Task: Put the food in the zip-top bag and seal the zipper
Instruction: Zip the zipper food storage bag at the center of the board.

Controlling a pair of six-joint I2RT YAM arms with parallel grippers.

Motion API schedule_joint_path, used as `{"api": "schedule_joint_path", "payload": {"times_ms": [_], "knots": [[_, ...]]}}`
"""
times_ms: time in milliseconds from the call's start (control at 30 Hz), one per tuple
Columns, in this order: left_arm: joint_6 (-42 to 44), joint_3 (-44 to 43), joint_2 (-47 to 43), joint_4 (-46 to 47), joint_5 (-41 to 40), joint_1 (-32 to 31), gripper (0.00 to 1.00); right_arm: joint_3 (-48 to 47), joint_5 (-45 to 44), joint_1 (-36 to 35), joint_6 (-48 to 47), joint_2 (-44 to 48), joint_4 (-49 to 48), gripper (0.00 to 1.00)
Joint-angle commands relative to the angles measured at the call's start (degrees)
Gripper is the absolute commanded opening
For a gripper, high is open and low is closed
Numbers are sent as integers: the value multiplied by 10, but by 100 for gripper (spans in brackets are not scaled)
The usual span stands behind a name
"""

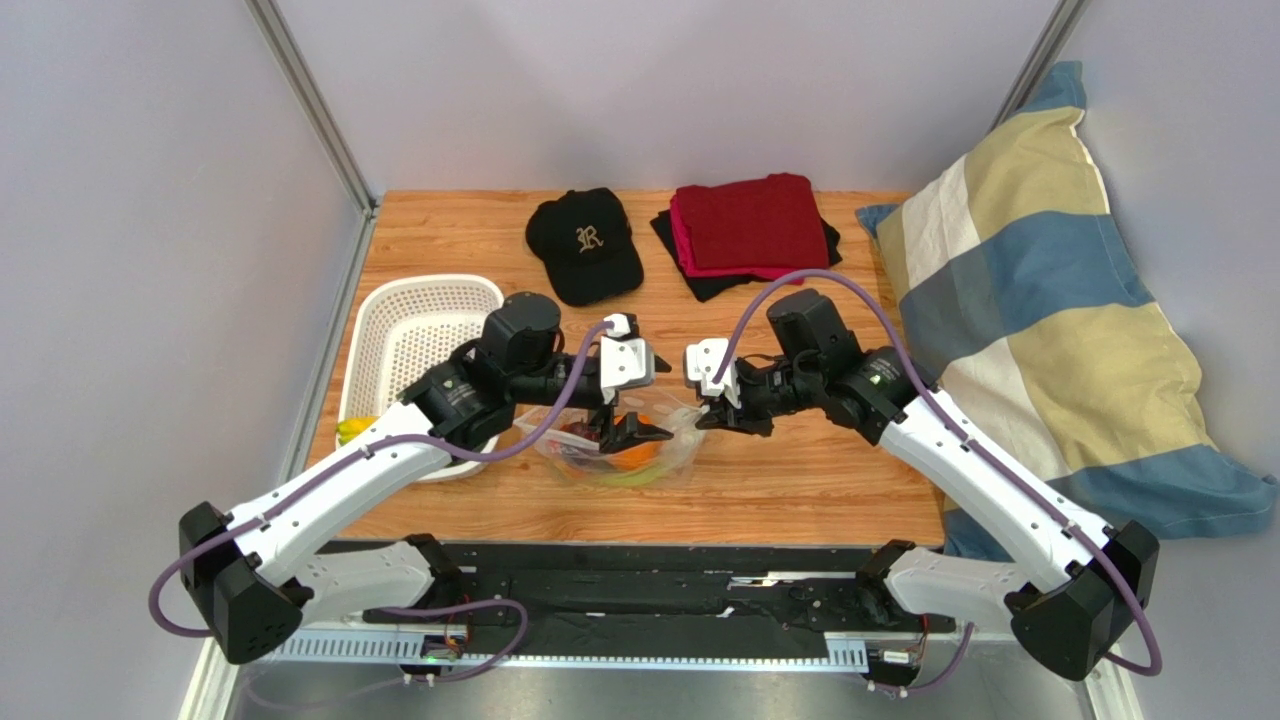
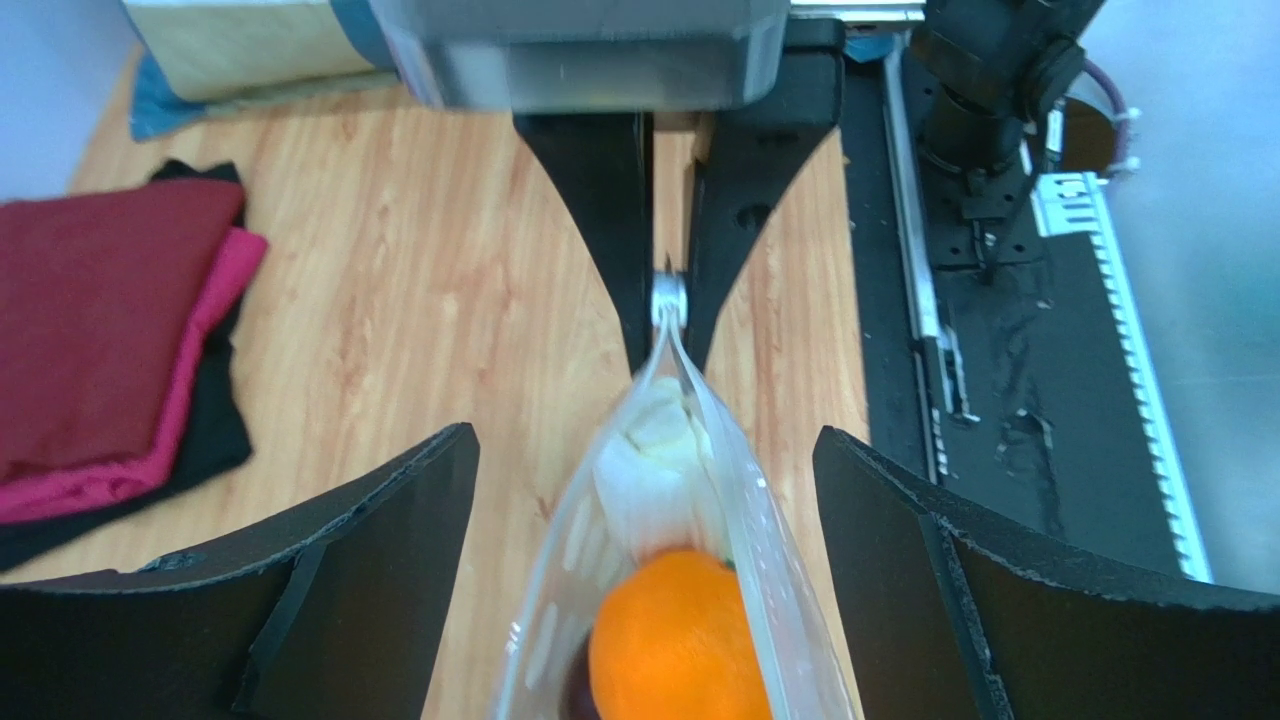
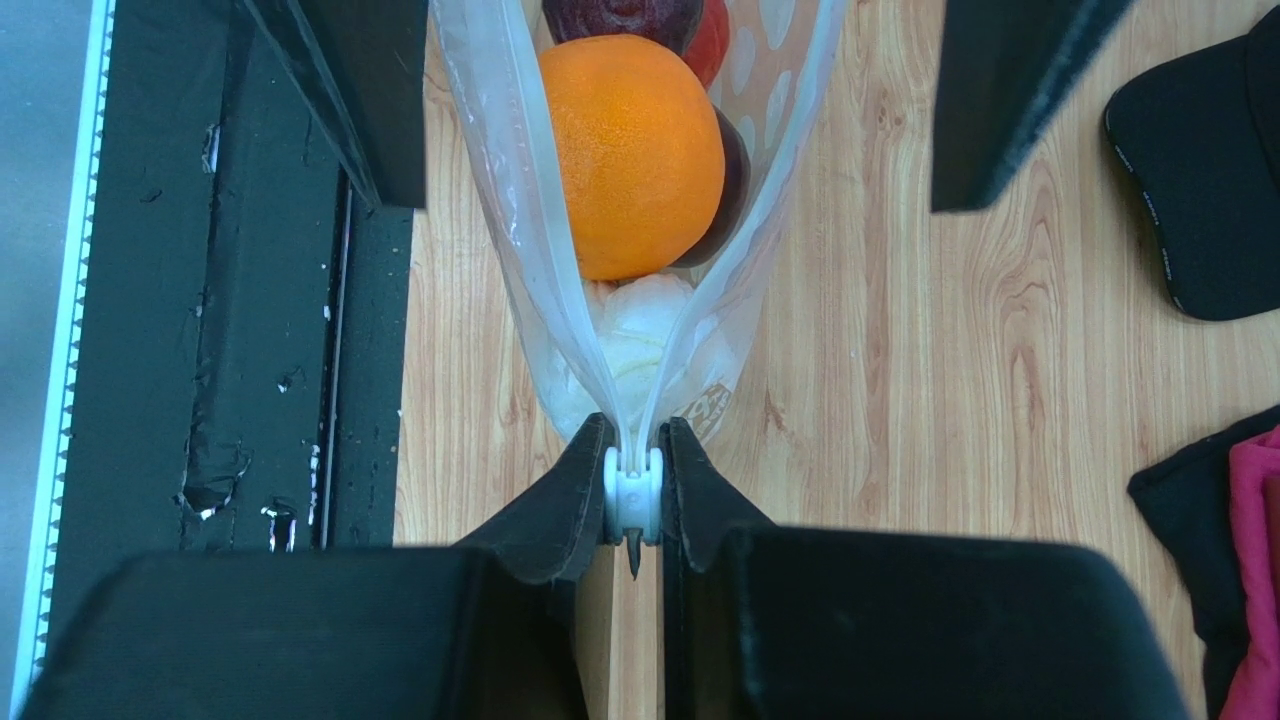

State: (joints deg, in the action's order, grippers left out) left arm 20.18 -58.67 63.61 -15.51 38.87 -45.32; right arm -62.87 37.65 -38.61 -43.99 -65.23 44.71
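The white slider is covered by my right gripper, so my left gripper needs to pinch the zipper beside it while my right gripper takes the bag's tip [image 3: 634, 560] behind the slider.
The dotted clear zip-top bag [image 1: 661, 455] lies on the wooden table between my two grippers, its mouth spread. Inside it I see an orange [image 3: 631, 150], a white garlic bulb [image 3: 639, 323], a dark purple fruit [image 3: 616, 15] and a red fruit [image 3: 709, 38]. My right gripper [image 3: 633, 518] is shut on the white slider of the zipper [image 3: 633, 492] at the bag's right end. My left gripper [image 2: 646, 600] is open, one finger on each side of the bag [image 2: 549, 600], with the orange [image 2: 676, 645] and the garlic bulb [image 2: 654, 458] between them. In the top view the left gripper [image 1: 624, 435] faces the right gripper [image 1: 706, 417].
A white basket [image 1: 413, 338] stands at the left with a yellow-green item [image 1: 353, 431] by its near corner. A black cap [image 1: 586, 240] and folded red and black cloths [image 1: 748, 225] lie at the back. A striped pillow [image 1: 1052, 315] lies at the right. The black base plate [image 1: 646, 593] runs along the near edge.
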Motion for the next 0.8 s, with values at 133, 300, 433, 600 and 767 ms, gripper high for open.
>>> {"api": "schedule_joint_path", "payload": {"times_ms": [133, 300, 433, 600, 767], "knots": [[31, -12, 41, 80, -18, -22, 80, -26, 12, -7, 10, 12, -32, 1], [30, -11, 60, 76, -27, -26, 75, -24, 10, -7, 11, 11, -36, 1], [36, -7, 63, 65, -25, -28, 71, -24, 8, -6, 11, 10, -36, 1], [45, -21, 72, 42, -30, -29, 44, -23, 5, -6, 5, 11, -38, 2], [49, -37, 81, 3, -31, -29, 18, -20, 0, -7, 4, 14, -41, 3]]}}
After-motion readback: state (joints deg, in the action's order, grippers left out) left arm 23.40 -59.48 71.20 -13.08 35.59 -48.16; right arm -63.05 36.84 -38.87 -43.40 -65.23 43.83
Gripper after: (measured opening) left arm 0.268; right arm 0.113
